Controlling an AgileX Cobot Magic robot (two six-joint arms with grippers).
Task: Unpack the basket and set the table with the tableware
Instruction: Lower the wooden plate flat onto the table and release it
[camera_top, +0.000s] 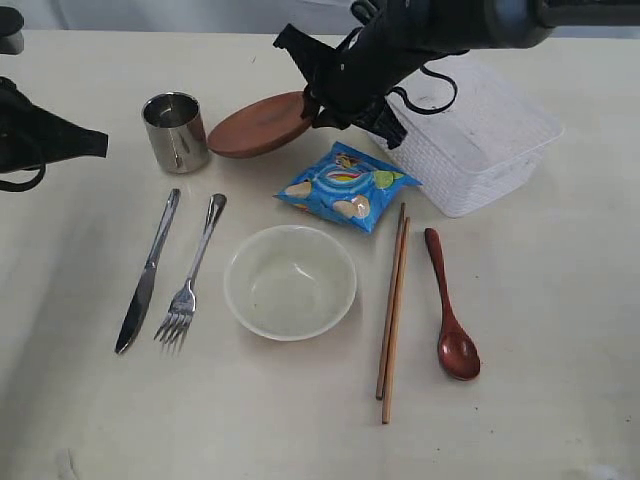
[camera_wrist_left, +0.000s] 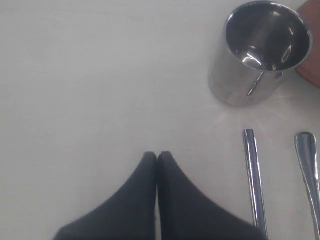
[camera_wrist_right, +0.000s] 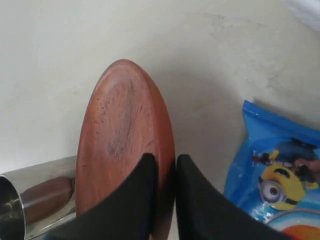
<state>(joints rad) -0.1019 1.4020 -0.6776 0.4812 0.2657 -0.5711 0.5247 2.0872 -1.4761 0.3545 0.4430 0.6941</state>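
Note:
The robot's right gripper will release the small brown plate on the table (camera_top: 280, 139) (camera_wrist_right: 167, 131) between the steel cup and the white basket.
My right gripper (camera_top: 318, 108) is shut on the rim of the small brown plate (camera_top: 262, 124), which hangs tilted just above the table beside the steel cup (camera_top: 176, 131). In the right wrist view the plate (camera_wrist_right: 122, 135) sits between the black fingers (camera_wrist_right: 197, 200). On the table (camera_top: 80, 400) lie the knife (camera_top: 148, 272), fork (camera_top: 192, 275), cream bowl (camera_top: 290, 281), two chopsticks (camera_top: 393, 310) and the red-brown spoon (camera_top: 450, 310). The white basket (camera_top: 480, 135) stands at the back right, with nothing showing inside it. My left gripper (camera_wrist_left: 157, 156) is shut and empty, near the cup (camera_wrist_left: 260, 50).
A blue snack bag (camera_top: 345, 186) lies between the plate and the bowl, close to the basket's front corner. The left arm (camera_top: 35, 135) rests at the table's left edge. The right arm reaches across the basket's back left corner.

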